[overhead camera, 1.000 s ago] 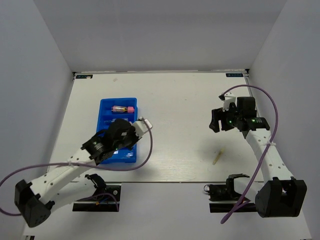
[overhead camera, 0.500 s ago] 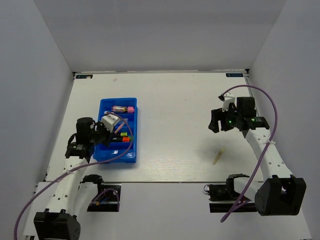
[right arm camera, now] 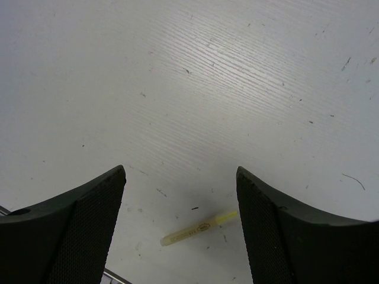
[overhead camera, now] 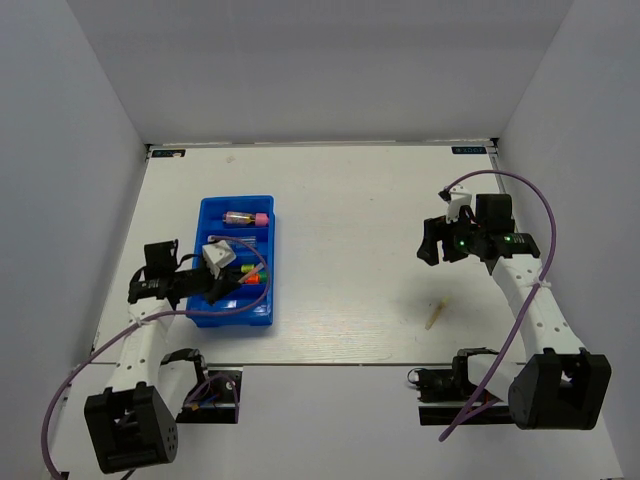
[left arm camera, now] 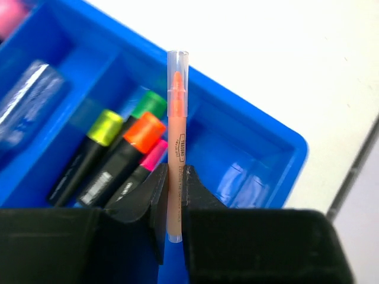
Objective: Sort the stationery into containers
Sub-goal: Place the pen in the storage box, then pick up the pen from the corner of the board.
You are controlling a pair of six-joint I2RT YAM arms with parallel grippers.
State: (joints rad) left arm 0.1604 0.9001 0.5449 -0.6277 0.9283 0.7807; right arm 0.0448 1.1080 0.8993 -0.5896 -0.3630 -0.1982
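Observation:
The beige pen is on the table, and my right gripper should go down to it next and close on the middle of its body [overhead camera: 435, 315] [right arm camera: 191, 231].
The bright blue tray [overhead camera: 265, 215] lies left of centre. It holds a pink tube [overhead camera: 247, 217] at the far end and black highlighters [overhead camera: 247, 272] nearer. My left gripper [overhead camera: 236, 283] hangs over the tray's near part, shut on a thin orange stick [left arm camera: 177, 142] with a clear cap, held roughly level between the jaws [left arm camera: 172, 177]. Below it lie highlighters with yellow [left arm camera: 105, 126], green [left arm camera: 149, 103], orange [left arm camera: 144, 131] and pink [left arm camera: 155, 155] ends. My right gripper [overhead camera: 432, 241] is open and empty, above a beige stick [right arm camera: 201, 228] on the table [overhead camera: 433, 314].
The tray's rim [left arm camera: 278, 137] runs close to the held stick, with bare white table beyond it. A blurred clear item [left arm camera: 26, 103] lies in a left compartment. White walls enclose the table on three sides. Cables loop from both arms.
My left arm has swung back to the left, and its gripper now points right over the tray's near part. The right arm and the beige stick have not moved.

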